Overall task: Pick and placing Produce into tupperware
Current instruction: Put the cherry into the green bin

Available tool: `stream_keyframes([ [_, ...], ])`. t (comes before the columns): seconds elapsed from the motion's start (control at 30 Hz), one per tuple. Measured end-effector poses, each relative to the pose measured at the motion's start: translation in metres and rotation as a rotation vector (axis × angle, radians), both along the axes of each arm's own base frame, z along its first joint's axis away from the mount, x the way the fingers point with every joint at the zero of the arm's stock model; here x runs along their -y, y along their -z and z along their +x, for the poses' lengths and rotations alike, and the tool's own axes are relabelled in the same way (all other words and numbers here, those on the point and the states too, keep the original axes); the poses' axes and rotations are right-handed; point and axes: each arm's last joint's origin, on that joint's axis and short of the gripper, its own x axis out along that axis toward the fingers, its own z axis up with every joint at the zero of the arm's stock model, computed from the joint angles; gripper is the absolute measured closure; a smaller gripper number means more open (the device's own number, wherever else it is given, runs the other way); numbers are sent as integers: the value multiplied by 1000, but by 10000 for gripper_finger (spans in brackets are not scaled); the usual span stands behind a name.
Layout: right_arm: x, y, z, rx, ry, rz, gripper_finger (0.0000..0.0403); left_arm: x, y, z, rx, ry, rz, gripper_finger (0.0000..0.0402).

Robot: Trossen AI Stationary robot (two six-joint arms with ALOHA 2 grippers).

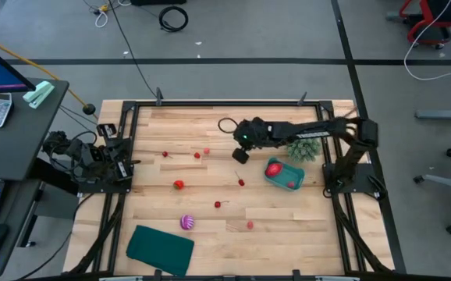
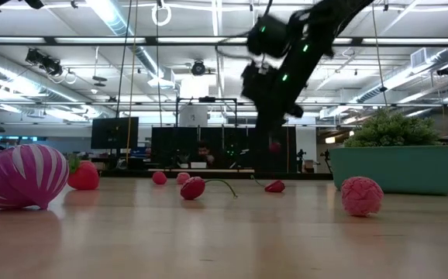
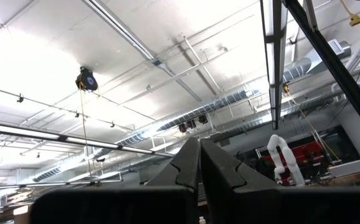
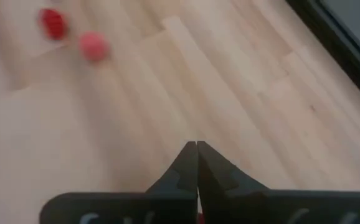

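My right gripper needs to let go of the red piece inside the teal tupperware (image 1: 283,179), between the bigger red fruit and the smaller fruit.
My right gripper (image 1: 240,155) hangs above the table's middle, left of the teal tupperware (image 1: 285,175), and its fingers (image 4: 197,148) are shut. The tub rests flat on the wood with a bigger red fruit (image 1: 273,168) and a smaller one (image 1: 291,184) inside. Tiny red pieces (image 1: 197,155) lie scattered over the board. A red strawberry (image 1: 179,185) and the purple-and-pink striped ball (image 1: 187,222) lie nearer the left and the near edge. In the low view the ball (image 2: 21,177) and a pink-red fruit (image 2: 361,195) sit close to the camera. My left gripper (image 3: 200,148) is parked at the left edge, shut, pointing up at the ceiling. My right gripper is shut with a speck of red (image 4: 197,217) showing far back between its fingers. The low view shows a red spot (image 2: 274,145) at the gripper too. The fingers point down and the piece is lifted clear of the table. Which part they have is hidden by the fingers.
A green spiky bushy clump (image 1: 303,148) stands just behind the tub, close to the right arm. A flat dark teal sheet (image 1: 160,248) lies at the near left corner. A black frame (image 1: 233,103) borders the board. Bare wood lies under the right gripper.
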Motion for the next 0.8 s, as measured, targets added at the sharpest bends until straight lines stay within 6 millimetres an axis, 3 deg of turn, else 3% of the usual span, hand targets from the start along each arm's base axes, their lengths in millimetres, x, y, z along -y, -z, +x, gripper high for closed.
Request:
stream_keyframes([
  [0.2,-58,-35,-33,-73,24,129,401,0,0,0,0,0,0,386],
  [0.37,-100,-44,-58,-135,157,98,401,0,0,0,0,1,-1,388],
  [0.57,-130,-22,-74,-153,259,54,400,0,0,0,0,1,-1,379],
  [0.8,-141,14,-96,-189,317,47,400,0,0,0,0,1,-1,386],
])
